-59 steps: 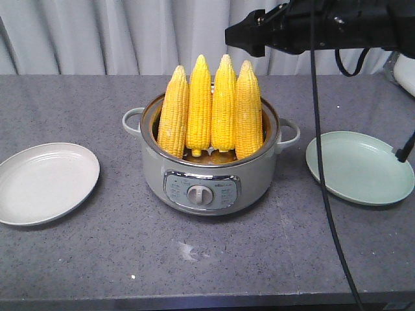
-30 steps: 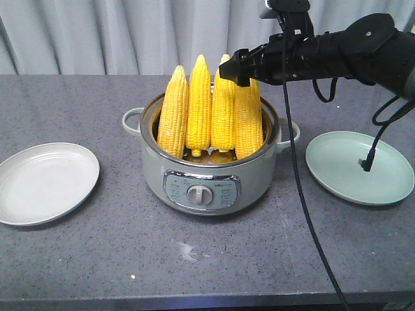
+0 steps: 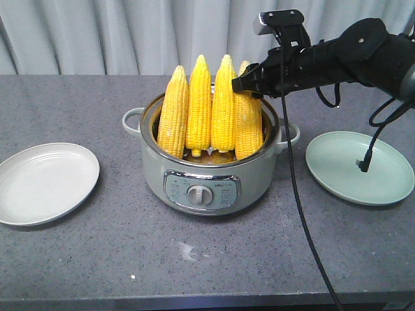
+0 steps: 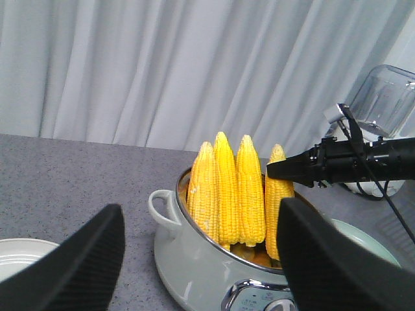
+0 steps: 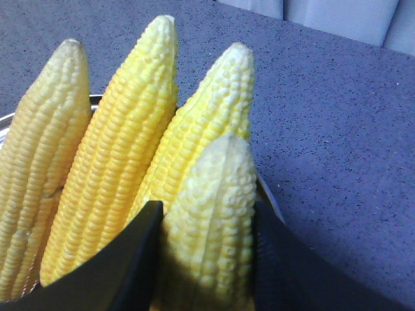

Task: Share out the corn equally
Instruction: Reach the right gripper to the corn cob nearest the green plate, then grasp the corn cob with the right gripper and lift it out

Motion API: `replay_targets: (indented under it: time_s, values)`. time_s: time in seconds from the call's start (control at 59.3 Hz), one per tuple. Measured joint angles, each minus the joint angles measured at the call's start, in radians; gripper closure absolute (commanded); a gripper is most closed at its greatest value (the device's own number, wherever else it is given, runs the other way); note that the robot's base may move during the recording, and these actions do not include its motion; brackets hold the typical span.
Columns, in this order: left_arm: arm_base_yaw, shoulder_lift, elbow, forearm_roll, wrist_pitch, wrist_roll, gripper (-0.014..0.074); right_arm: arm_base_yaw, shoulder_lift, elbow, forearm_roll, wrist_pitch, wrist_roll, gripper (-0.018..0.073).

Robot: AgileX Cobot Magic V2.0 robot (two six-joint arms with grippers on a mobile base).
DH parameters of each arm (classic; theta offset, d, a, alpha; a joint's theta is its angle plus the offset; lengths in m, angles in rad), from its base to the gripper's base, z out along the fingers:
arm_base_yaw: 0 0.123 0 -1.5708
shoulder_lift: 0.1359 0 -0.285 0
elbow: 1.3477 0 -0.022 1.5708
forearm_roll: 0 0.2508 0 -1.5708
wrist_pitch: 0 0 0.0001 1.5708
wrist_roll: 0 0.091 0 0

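Next, my right gripper releases the corn cob on the middle of the bare green plate (image 3: 362, 166).
Several corn cobs stand upright, tips up, in a pale green electric pot (image 3: 155, 165) at the table's middle. My right gripper (image 3: 247, 83) reaches in from the right at the upper part of the rightmost corn cob (image 3: 248, 126). In the right wrist view its black fingers (image 5: 139, 253) press both sides of that cob (image 5: 217, 188), which still stands in the pot. My left gripper (image 4: 200, 210) does not show in the front view. In its own view it stands open, facing the pot (image 4: 194, 259) with nothing between its fingers.
A white plate (image 3: 45, 183) lies left of the pot and a green plate (image 3: 360, 167) lies right of it, both bare. A black cable (image 3: 292, 188) hangs from the right arm in front of the pot's right handle. A glass jar (image 4: 388, 97) stands at the back right.
The right arm came down from above and behind the pot to the rightmost cob, and its fingers now sit lower around the cob's upper part. The cobs stay in the pot.
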Motion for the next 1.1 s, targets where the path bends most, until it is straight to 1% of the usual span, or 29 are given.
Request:
replay_targets:
  time_s: [0.101,0.287,0.54,0.607,0.675,0.742,0.793,0.844,0.894,0.911,0.995,1.046,1.097]
  values:
    - [0.0,0.0,0.0,0.0,0.0,0.0,0.0108,0.0,-0.024,0.0,-0.006,0.001,-0.006,0.0569]
    - [0.0,0.0,0.0,0.0,0.0,0.0,0.0108,0.0,-0.099,-0.006,-0.009,-0.043,-0.007,0.0569]
    - [0.0,0.0,0.0,0.0,0.0,0.0,0.0108,0.0,-0.269,-0.107,-0.016,-0.018,-0.007,0.0565]
    - [0.0,0.0,0.0,0.001,0.001,0.0,0.0108,0.0,-0.339,-0.137,-0.035,0.009,0.01,0.0565]
    - [0.0,0.0,0.0,0.001,0.001,0.0,0.0108,0.0,-0.403,-0.155,-0.077,0.043,0.058,0.0565]
    - [0.0,0.0,0.0,0.002,0.001,0.0,0.0108,0.0,-0.467,-0.166,-0.175,0.085,0.143,0.0565]
    - [0.0,0.0,0.0,0.003,0.001,0.0,0.0108,0.0,-0.503,-0.168,-0.279,0.127,0.225,0.0565]
    - [0.0,0.0,0.0,0.003,0.001,0.0,0.0108,0.0,-0.537,-0.168,-0.406,0.18,0.32,0.0565]
    - [0.0,0.0,0.0,0.003,0.001,0.0,0.0108,0.0,-0.563,-0.169,-0.563,0.245,0.422,0.0565]
    - [0.0,0.0,0.0,0.003,0.001,0.0,0.0108,0.0,-0.566,-0.17,-0.599,0.262,0.46,0.0565]
    - [0.0,0.0,0.0,0.003,0.001,0.0,0.0108,0.0,-0.569,-0.171,-0.828,0.382,0.604,0.0565]
    - [0.0,0.0,0.0,0.003,0.001,0.0,0.0108,0.0,-0.554,-0.171,-0.946,0.44,0.673,0.0565]
    - [0.0,0.0,0.0,0.003,0.001,0.0,0.0108,0.0,-0.534,-0.171,-1.027,0.481,0.714,0.0565]
